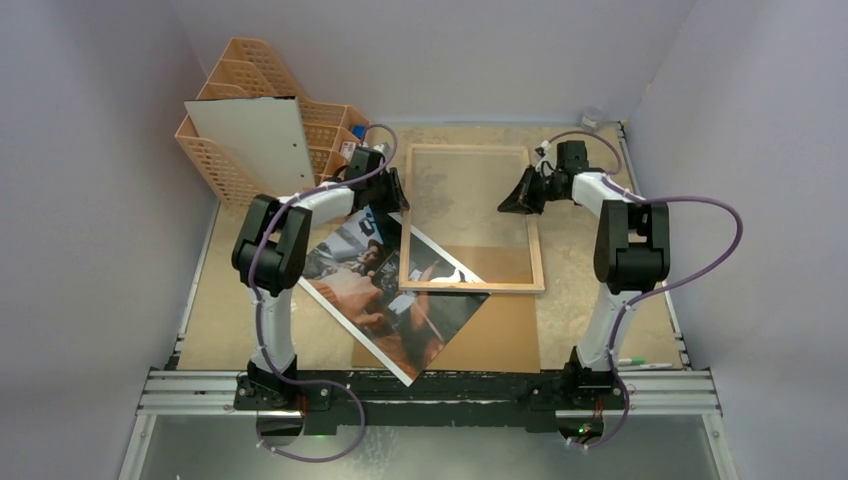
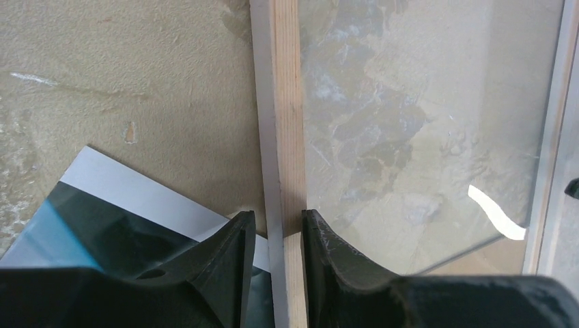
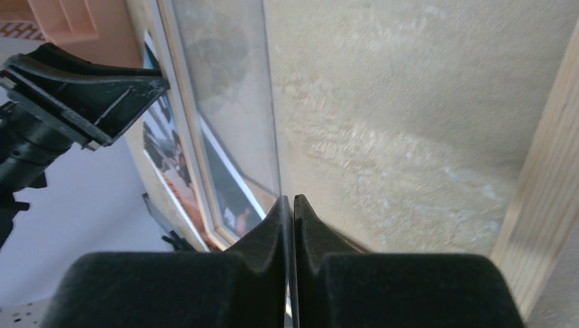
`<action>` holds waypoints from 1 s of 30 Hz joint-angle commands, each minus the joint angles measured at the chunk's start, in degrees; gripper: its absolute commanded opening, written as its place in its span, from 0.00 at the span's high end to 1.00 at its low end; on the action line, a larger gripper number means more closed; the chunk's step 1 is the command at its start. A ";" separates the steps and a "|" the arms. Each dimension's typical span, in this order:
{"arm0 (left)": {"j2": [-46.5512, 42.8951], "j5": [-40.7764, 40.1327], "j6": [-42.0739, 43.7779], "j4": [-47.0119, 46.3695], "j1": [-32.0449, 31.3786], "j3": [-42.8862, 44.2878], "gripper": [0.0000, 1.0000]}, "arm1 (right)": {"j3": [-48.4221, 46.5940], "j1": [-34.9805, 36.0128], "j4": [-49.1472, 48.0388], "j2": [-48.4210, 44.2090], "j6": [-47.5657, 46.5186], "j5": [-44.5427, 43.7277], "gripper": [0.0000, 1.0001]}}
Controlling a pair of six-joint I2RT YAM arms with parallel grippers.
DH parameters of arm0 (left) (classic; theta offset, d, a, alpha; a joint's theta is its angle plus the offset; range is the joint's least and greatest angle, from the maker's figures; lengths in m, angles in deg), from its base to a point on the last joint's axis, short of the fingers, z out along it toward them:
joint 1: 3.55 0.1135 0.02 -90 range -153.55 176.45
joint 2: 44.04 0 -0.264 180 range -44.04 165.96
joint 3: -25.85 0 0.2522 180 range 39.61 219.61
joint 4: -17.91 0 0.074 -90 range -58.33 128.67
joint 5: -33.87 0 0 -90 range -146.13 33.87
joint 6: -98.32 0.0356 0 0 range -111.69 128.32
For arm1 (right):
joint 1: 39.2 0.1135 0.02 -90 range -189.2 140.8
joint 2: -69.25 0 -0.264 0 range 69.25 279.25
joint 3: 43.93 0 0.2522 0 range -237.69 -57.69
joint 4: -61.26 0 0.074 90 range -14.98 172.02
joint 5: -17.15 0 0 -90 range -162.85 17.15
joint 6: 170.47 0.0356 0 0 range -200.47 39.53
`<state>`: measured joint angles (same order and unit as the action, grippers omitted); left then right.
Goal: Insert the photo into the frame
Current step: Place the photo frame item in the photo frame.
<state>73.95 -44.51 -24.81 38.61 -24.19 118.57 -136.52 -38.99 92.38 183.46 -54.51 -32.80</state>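
Note:
The robot's right gripper grips the clear pane only by its thin edge, so it should open and take the pane deeper (image 3: 258,158) before it lifts the pane higher.
The frame (image 1: 470,287), light wood with a thin white border, lies flat in the middle of the table. My left gripper (image 1: 385,192) is open astride its left rail (image 2: 287,102), one finger on each side. My right gripper (image 1: 518,200) is inside the frame opening, shut on the thin edge of the clear pane (image 3: 225,82), which stands tilted up off the table. The photo (image 1: 390,295), a dark print with orange-tan arms, lies askew at the front left. One of its corners is tucked under the frame's near left corner, and its white margin (image 2: 136,191) shows beside my left fingers.
A brown fibreboard sheet (image 1: 500,330) lies under the frame's near end. A peach lattice organiser (image 1: 235,80) with a white board (image 1: 255,145) leaning in it stands at the back left. The walls close in on three sides.

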 commanded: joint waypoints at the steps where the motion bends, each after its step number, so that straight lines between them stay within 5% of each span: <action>1: -3.14 -3.59 1.53 -2.19 0.25 -2.86 0.66 | 3.71 0.69 0.70 -4.91 3.90 4.69 0.87; 7: -4.36 -3.62 1.25 -1.27 0.30 -3.11 0.61 | 5.26 0.67 1.36 -7.13 1.61 -0.37 0.60; 15: -4.92 -2.46 4.56 5.43 0.34 1.40 0.54 | 6.03 0.67 -1.09 -8.69 3.91 -8.97 0.57; 24: -6.18 0.02 4.87 2.07 0.34 1.11 0.50 | 6.33 0.67 2.45 -5.53 3.74 -6.01 0.89; 30: -5.20 -0.19 5.48 1.20 0.34 2.32 0.50 | 2.98 0.68 3.54 -4.27 2.86 0.20 0.99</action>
<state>70.56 -45.56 -20.94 42.37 -24.19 118.55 -130.68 -38.58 93.24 178.08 -50.93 -38.33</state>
